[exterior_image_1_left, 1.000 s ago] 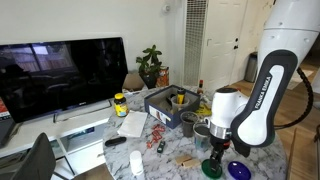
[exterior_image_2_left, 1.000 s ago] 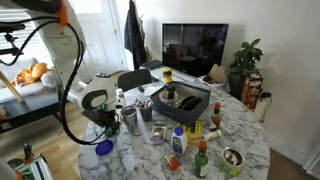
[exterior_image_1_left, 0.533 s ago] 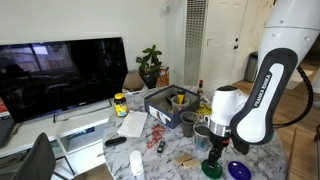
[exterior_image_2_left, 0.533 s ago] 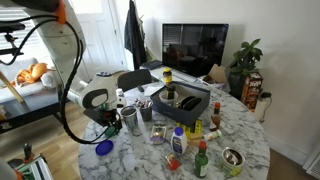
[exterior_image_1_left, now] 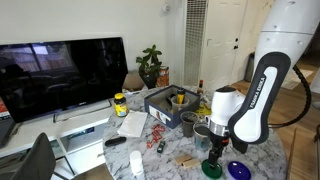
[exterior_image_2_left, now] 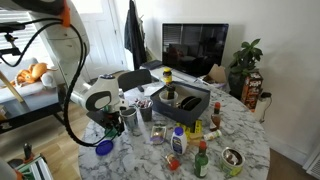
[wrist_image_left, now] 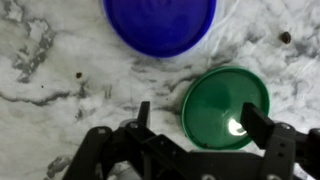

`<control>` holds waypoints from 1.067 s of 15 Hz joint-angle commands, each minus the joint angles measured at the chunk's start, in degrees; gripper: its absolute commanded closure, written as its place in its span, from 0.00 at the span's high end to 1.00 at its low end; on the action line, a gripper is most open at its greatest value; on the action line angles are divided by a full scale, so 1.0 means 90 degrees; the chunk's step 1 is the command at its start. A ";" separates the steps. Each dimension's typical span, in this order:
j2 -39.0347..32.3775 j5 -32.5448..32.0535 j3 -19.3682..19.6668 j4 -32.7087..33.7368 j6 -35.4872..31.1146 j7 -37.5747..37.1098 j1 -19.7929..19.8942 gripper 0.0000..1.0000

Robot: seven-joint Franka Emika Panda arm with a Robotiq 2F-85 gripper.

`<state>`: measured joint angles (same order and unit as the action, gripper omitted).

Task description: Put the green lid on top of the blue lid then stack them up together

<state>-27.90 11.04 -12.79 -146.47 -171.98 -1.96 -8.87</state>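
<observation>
Next, my gripper pinches the rim (wrist_image_left: 184, 113) of the green lid, with one finger past that rim and the other over the green lid, before it carries the green lid onto the blue lid.
The green lid (wrist_image_left: 225, 105) lies flat on the marble table, just below the blue lid (wrist_image_left: 160, 22). The two are apart by a narrow gap. My gripper (wrist_image_left: 203, 122) is open right above the green lid. The left finger is off the lid's left rim and the right finger overlaps its right side. In an exterior view the gripper (exterior_image_1_left: 214, 150) hangs low over the green lid (exterior_image_1_left: 211, 168), with the blue lid (exterior_image_1_left: 238, 171) beside it. In an exterior view the blue lid (exterior_image_2_left: 104, 147) shows below the gripper (exterior_image_2_left: 108, 130), and the green lid shows there too.
A dark tray (exterior_image_1_left: 165, 100) with jars stands mid-table, with a grey metal tin (exterior_image_1_left: 189, 122) close to the arm. A metal cup (exterior_image_2_left: 131, 120) stands right by the gripper. Bottles (exterior_image_2_left: 178, 143) crowd the table's middle. A television (exterior_image_1_left: 60, 75) stands behind.
The arm has shifted slightly above the lids. Both lids lie where they were.
</observation>
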 commanded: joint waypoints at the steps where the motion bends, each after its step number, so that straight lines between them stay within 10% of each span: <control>1: -0.0177 -0.0206 0.0057 0.0108 -0.0055 -0.0169 -0.0093 0.79; 9: -0.0186 -0.0268 0.0076 0.0127 0.0006 -0.0149 -0.0100 0.31; 16: -0.0170 -0.0299 0.0077 0.0114 0.0045 -0.0141 -0.0078 0.24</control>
<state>-28.69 9.88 -12.35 -145.62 -171.97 -1.96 -9.06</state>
